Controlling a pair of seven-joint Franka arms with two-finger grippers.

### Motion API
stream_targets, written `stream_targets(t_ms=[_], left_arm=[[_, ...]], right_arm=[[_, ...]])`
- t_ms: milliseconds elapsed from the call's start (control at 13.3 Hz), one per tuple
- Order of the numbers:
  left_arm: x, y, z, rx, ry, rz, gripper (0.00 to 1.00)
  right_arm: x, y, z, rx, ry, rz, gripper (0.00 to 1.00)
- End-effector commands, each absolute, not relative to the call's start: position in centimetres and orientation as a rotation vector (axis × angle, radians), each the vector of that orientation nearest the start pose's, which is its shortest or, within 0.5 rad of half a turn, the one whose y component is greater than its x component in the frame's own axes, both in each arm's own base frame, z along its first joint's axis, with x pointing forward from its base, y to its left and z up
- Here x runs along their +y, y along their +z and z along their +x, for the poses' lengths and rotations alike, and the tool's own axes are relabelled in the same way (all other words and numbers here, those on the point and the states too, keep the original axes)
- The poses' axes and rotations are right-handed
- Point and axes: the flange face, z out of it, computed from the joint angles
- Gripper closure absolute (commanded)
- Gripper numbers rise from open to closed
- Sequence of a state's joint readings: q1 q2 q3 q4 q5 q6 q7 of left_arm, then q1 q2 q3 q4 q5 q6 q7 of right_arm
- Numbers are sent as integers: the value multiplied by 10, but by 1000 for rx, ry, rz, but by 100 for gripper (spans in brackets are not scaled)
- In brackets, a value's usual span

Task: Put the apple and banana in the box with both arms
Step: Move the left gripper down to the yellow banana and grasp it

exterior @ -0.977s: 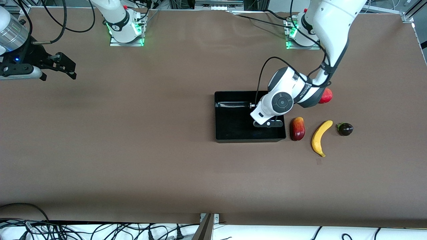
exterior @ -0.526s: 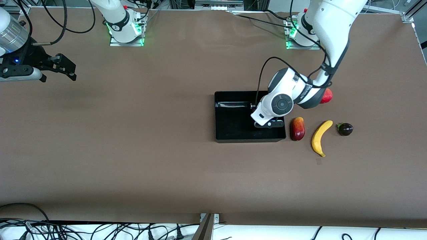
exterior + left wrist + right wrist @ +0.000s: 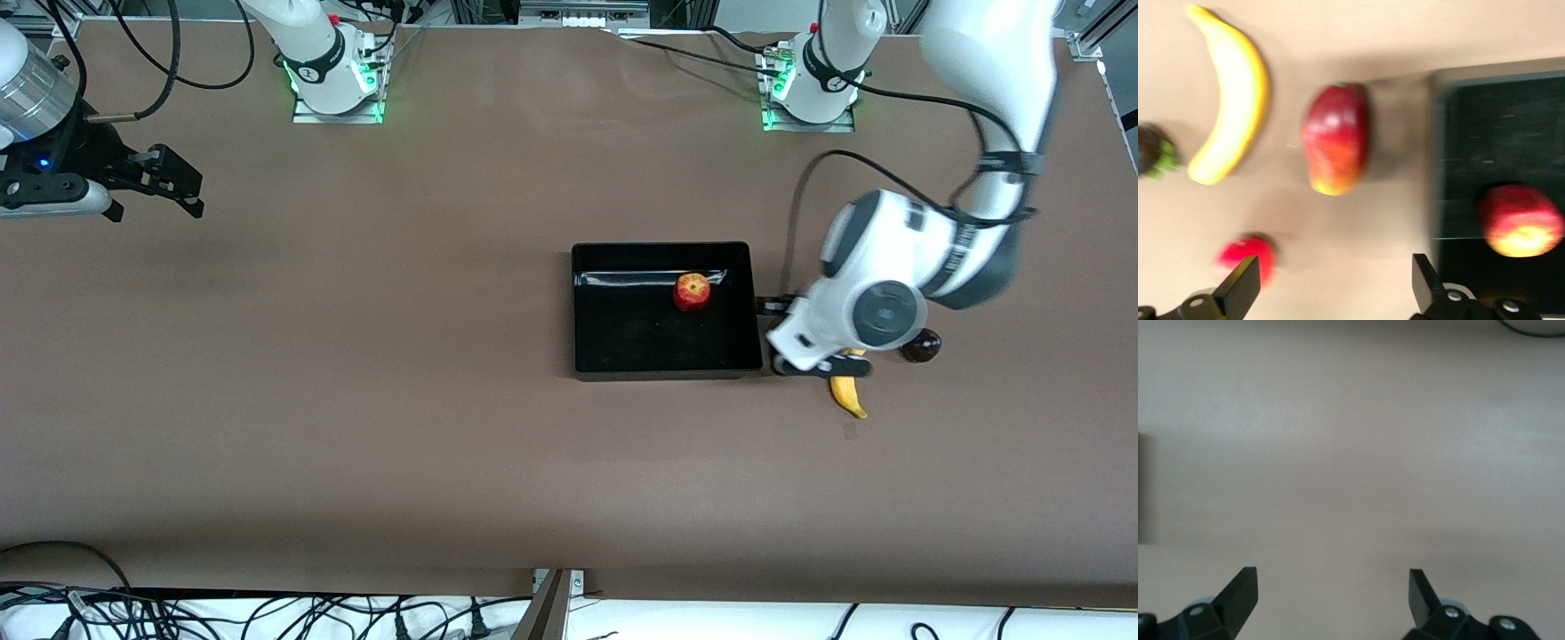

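My left gripper will move over to the banana's body next, and there it will close on the half (image 3: 853,351) (image 3: 1238,145) away from the banana's stem.
The apple (image 3: 693,291) lies in the black box (image 3: 662,246), close to the wall nearest the robots' bases; the left wrist view also shows the apple (image 3: 1521,220) in the box (image 3: 1498,133). The banana (image 3: 1231,100) lies on the table beside the box, toward the left arm's end; in the front view only its tip (image 3: 849,396) shows under the left arm. My left gripper (image 3: 822,366) is open and empty in the air beside the box, over the table near the fruits (image 3: 1333,273). My right gripper (image 3: 182,182) waits open over bare table at the right arm's end (image 3: 1331,583).
An elongated red-yellow fruit (image 3: 1336,137) lies between the box and the banana, hidden under the left arm in the front view. A dark purple fruit (image 3: 925,347) lies past the banana. A plain red round fruit (image 3: 1248,257) lies nearer the robots' bases.
My left arm has swung from over the box to over the fruits beside it. The apple, hidden before, now lies free in the box. The right arm has not moved.
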State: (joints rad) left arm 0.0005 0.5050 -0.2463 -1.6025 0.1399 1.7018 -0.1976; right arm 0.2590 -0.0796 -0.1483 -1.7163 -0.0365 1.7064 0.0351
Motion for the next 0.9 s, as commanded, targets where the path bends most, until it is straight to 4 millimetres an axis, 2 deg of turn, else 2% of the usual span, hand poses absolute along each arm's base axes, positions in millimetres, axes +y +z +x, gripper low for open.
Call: stream_targets(t_ms=[0, 150, 225, 376, 451, 526, 601, 676, 751, 827], left_arm=[[-60, 304, 640, 401, 549, -2996, 0], [-34, 265, 645, 609, 535, -2984, 0], [-16, 247, 645, 653, 504, -2987, 0], [-7, 216, 634, 754, 426, -2980, 0], [-9, 202, 626, 772, 408, -2981, 10], [-9, 196, 624, 778, 389, -2985, 30], [-3, 189, 623, 772, 399, -2991, 54], [0, 187, 622, 824, 407, -2984, 87], [0, 190, 624, 894, 402, -2969, 100], [0, 194, 626, 908, 394, -2966, 100]], right_arm=[[53, 616, 541, -138, -122, -3154, 0], [53, 615, 541, -138, -120, -3154, 0], [53, 615, 541, -138, -120, -3154, 0], [53, 615, 541, -135, -120, -3154, 0], [53, 616, 541, -138, -122, -3154, 0], [53, 616, 541, -138, -122, -3154, 0], [53, 616, 541, -138, -122, -3154, 0], [53, 616, 541, -138, -122, -3154, 0], [53, 616, 541, -135, -122, -3154, 0], [53, 616, 541, -138, -122, -3154, 0]])
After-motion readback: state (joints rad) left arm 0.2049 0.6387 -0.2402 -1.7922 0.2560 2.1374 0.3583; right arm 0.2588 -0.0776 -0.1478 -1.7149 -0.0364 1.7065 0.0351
